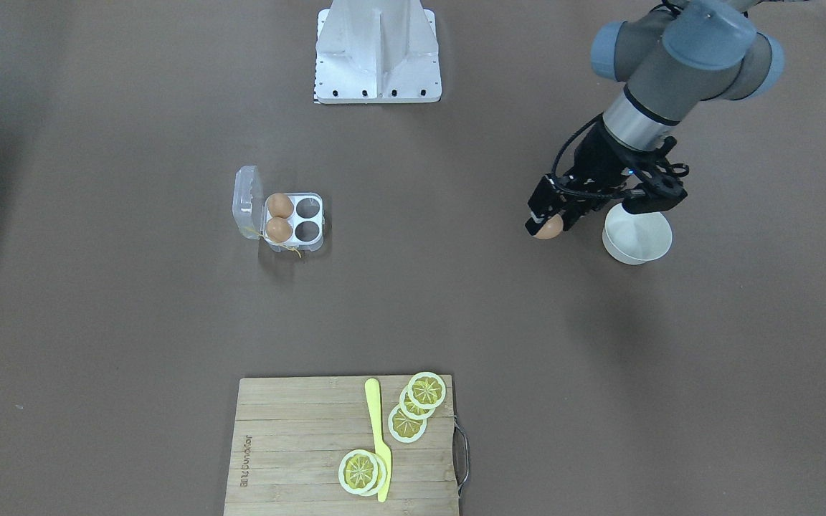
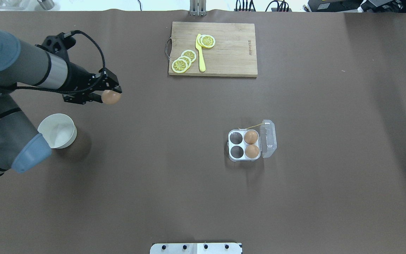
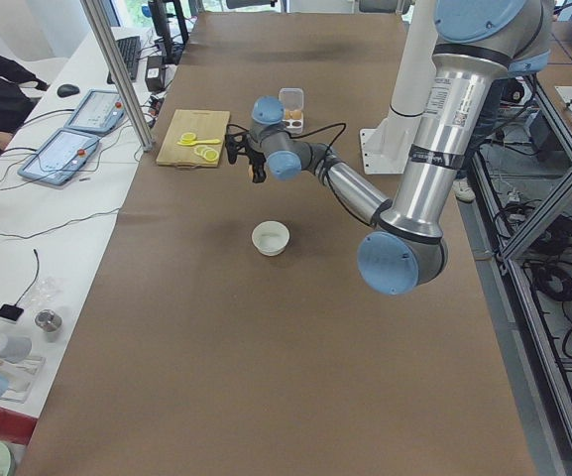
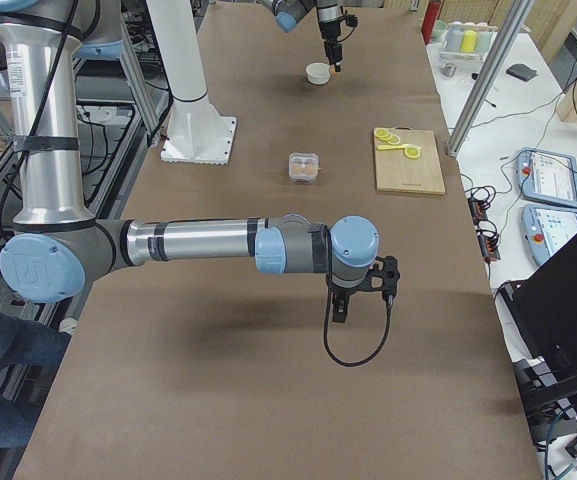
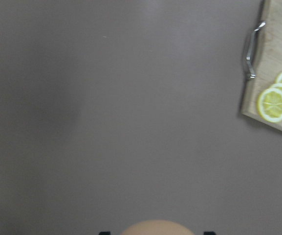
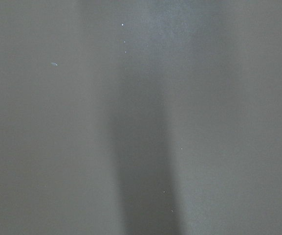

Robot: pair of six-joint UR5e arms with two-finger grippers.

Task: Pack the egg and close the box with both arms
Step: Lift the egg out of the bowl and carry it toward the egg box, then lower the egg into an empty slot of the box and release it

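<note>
I need to use my left gripper to set the tan-brown egg free in the clear box's empty cell nearer the white metal stand point(image 1: 306, 207). The egg is now held beyond the white bowl.
My left gripper point(image 2: 108, 96) is shut on a tan-brown egg point(image 2: 111, 97) and holds it above the table, beyond the white bowl. The egg also shows in the front view point(image 1: 548, 228) and at the bottom edge of the left wrist view point(image 5: 158, 228). The clear box point(image 2: 237, 151) sits mid-table with its lid point(image 2: 269, 138) open. Two eggs point(image 2: 251, 137) fill the cells beside the lid, and the two other cells are empty. The box is far to the right of the left gripper. My right gripper point(image 4: 340, 312) shows only in the exterior right view, hanging over bare table; I cannot tell whether it is open or shut.
A white round bowl point(image 2: 57, 131) stands near the left arm. A wooden cutting board point(image 2: 231, 53) with lemon slices point(image 2: 183, 60) and a yellow knife point(image 2: 200, 53) lies at the far edge. The white metal stand point(image 1: 377, 54) is at the robot's base.
</note>
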